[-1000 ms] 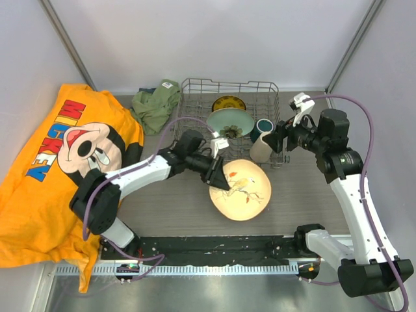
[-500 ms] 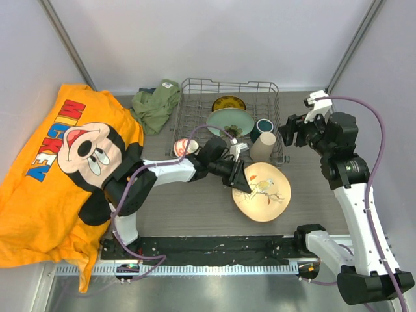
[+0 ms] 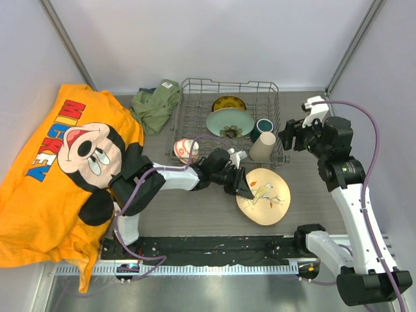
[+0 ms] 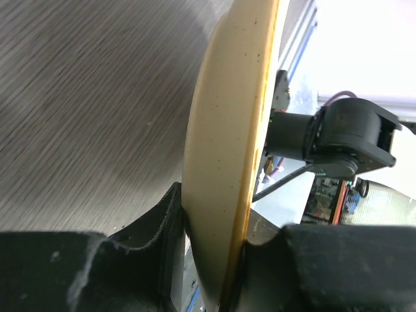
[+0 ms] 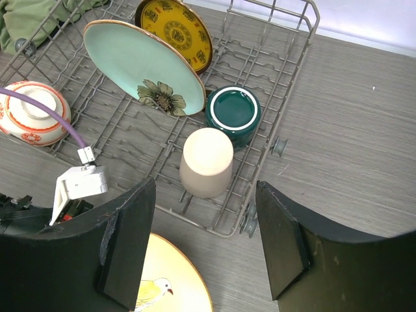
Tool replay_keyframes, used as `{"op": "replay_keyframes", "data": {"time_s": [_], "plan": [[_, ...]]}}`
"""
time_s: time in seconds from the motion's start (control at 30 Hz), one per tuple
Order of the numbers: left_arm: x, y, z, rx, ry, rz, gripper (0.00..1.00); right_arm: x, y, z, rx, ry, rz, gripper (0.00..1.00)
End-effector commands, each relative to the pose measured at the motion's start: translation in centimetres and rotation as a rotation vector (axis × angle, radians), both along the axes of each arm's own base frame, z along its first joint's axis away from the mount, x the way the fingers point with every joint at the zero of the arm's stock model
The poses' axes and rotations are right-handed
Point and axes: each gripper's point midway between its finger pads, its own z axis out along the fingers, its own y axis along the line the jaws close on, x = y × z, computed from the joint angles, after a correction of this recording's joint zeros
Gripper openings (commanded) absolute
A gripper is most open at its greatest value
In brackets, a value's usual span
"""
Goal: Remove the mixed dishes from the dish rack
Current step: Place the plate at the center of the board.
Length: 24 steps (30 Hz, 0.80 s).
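Next, my left gripper sets the cream bird plate free on the bare table (image 3: 268,204) in front of the beige cup.
The grey wire dish rack (image 3: 227,82) stands at the back middle. In it are a pale green plate (image 3: 229,121) (image 5: 140,65), a small yellow plate (image 3: 229,103) (image 5: 172,29), a dark teal mug (image 3: 264,127) (image 5: 234,114), an upturned beige cup (image 3: 262,146) (image 5: 207,162) and a white bowl with a red-orange pattern (image 3: 186,149) (image 5: 29,114) at the near left corner. My left gripper (image 3: 246,185) (image 4: 218,227) is shut on the rim of the cream bird plate (image 3: 265,196) (image 4: 227,130), tilted in front of the rack. My right gripper (image 3: 289,136) (image 5: 206,195) hangs open above the beige cup.
An orange Mickey shirt (image 3: 58,169) covers the table's left side. A green cloth (image 3: 156,104) lies against the rack's left end. The arms' base rail (image 3: 214,266) runs along the near edge. The left arm's purple cable (image 5: 39,107) crosses over the bowl.
The left gripper carried the bird plate to the right, to in front of the rack's right corner, uncovering the bowl. The right gripper drew back to the right and up from the cup.
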Motion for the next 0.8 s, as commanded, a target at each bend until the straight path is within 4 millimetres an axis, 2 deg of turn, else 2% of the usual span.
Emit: {"op": "replay_keyframes", "data": {"time_s": [0.0,0.3,0.77], "plan": [[0.4,-2.1,4.7,-0.165,-0.065,0.014,0.00,0.2,-0.1,1.8,0.021,-0.079,-0.008,0.68],[-0.8,-3.6,2.5,-0.122,0.000,-0.022,0.00,-0.3,-0.2,1.8,0.019,-0.091,-0.004,0.68],[-1.9,-3.8,0.4,-0.047,-0.006,-0.061,0.00,-0.5,0.1,0.9,0.009,-0.078,0.017,0.68]]}}
